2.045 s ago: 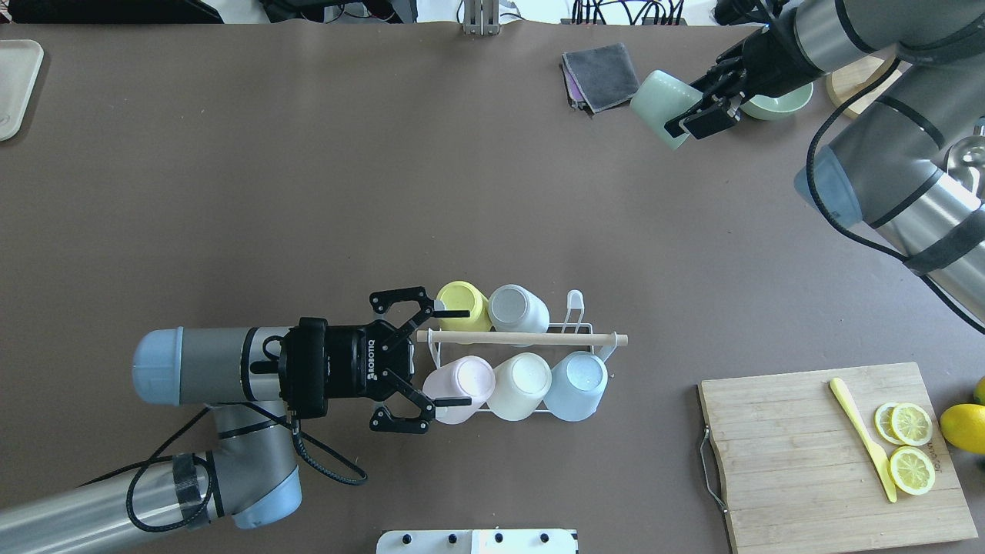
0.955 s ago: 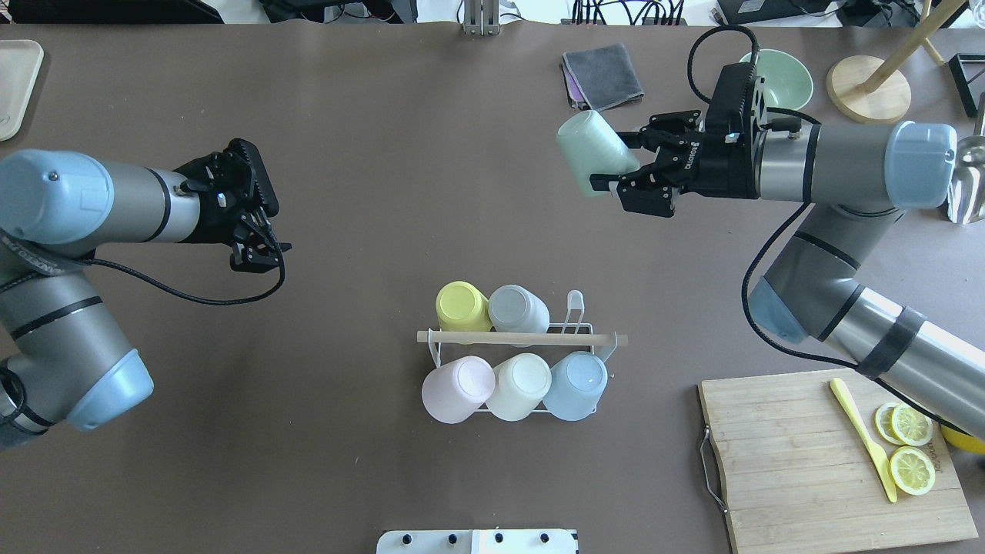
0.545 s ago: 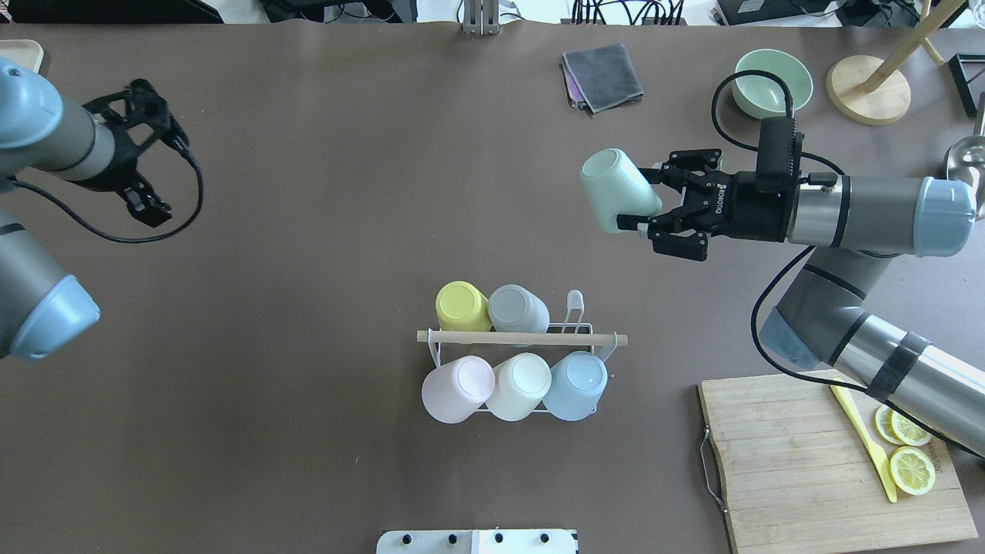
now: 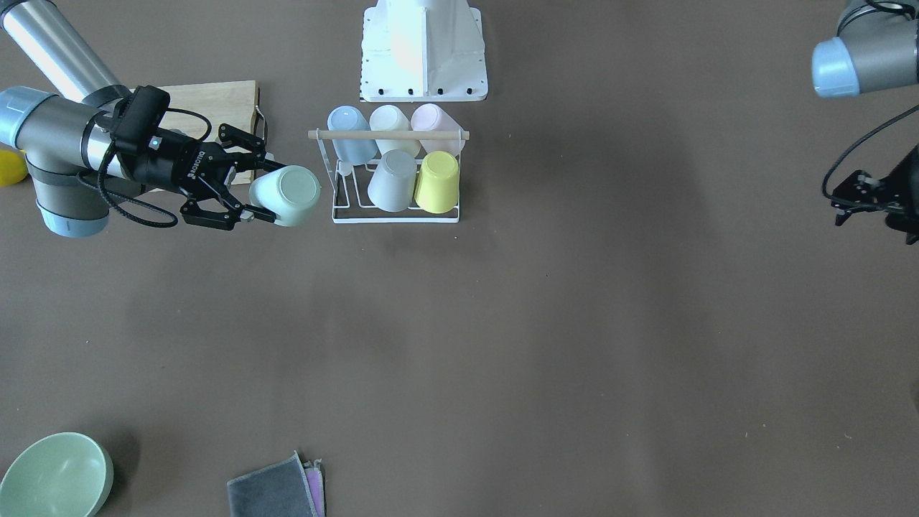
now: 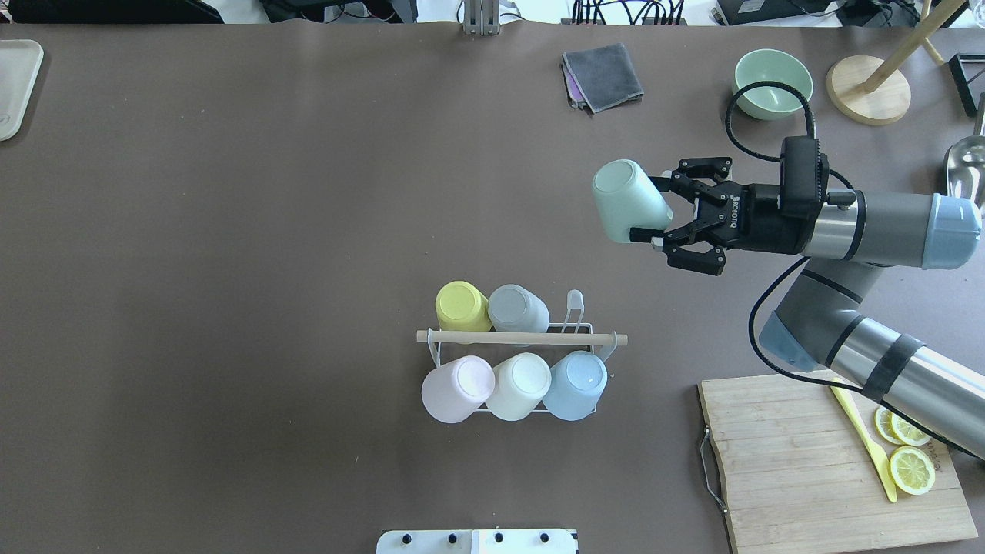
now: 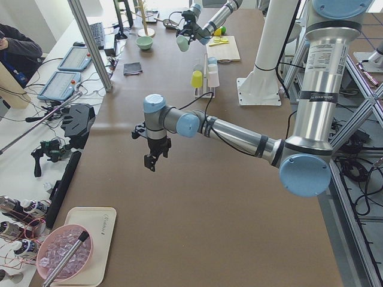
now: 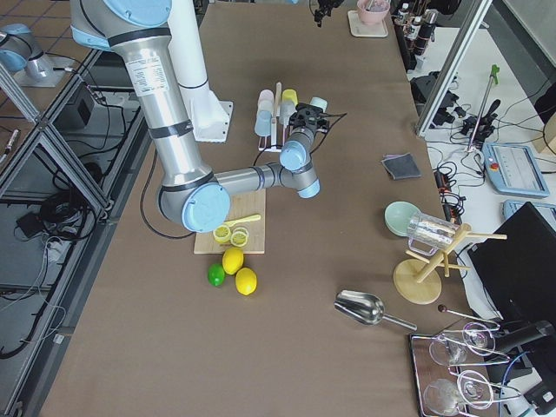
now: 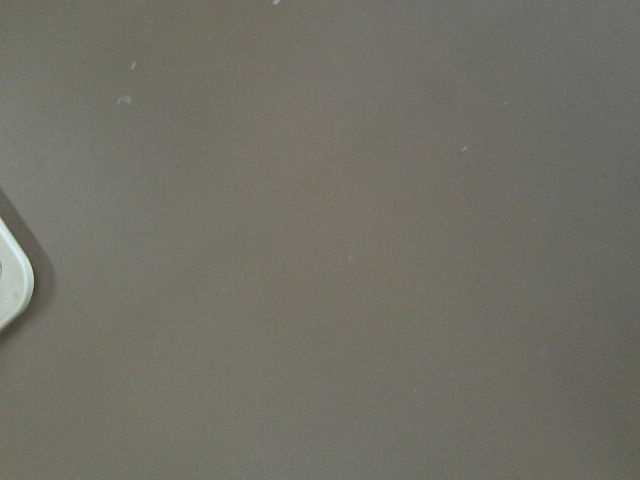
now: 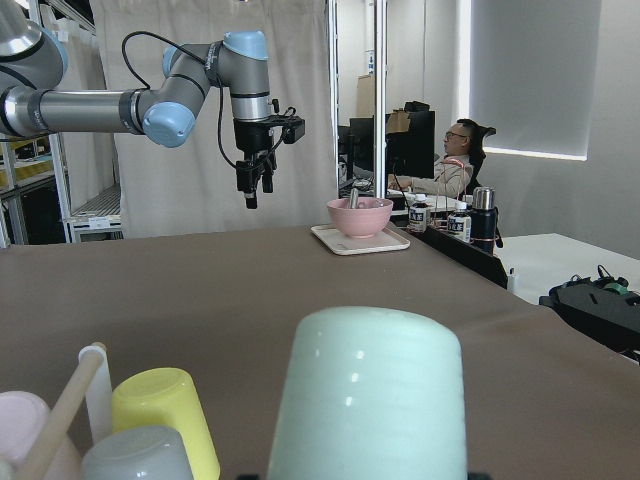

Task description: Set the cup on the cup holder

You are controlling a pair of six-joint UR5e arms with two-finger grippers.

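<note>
The mint green cup will go down on the cup holder's free peg point(image 4: 345, 169) beside the grey cup, placed there by my right gripper.
My right gripper point(image 5: 652, 208) is shut on a mint green cup point(image 5: 629, 200) and holds it upside down above the table, beyond and to the right of the cup holder point(image 5: 523, 338). The holder is a white wire rack with a wooden rod and carries yellow, grey, pink, cream and blue cups. One prong point(image 5: 574, 302) at its far right corner is free. In the front-facing view the cup point(image 4: 286, 195) hangs just left of the holder point(image 4: 388, 135). My left gripper point(image 4: 846, 202) is far off at the table's left end, empty, its fingers apart.
A cutting board point(image 5: 800, 454) with lemon slices and a yellow knife lies at the near right. A green bowl point(image 5: 772, 73), a grey cloth point(image 5: 602, 75) and a wooden stand base point(image 5: 868, 90) are at the far right. A white tray point(image 5: 15, 85) is at the far left.
My right gripper has carried the mint cup nearer and toward the holder. My left arm has drawn back from the holder to the left and out of the overhead view.
</note>
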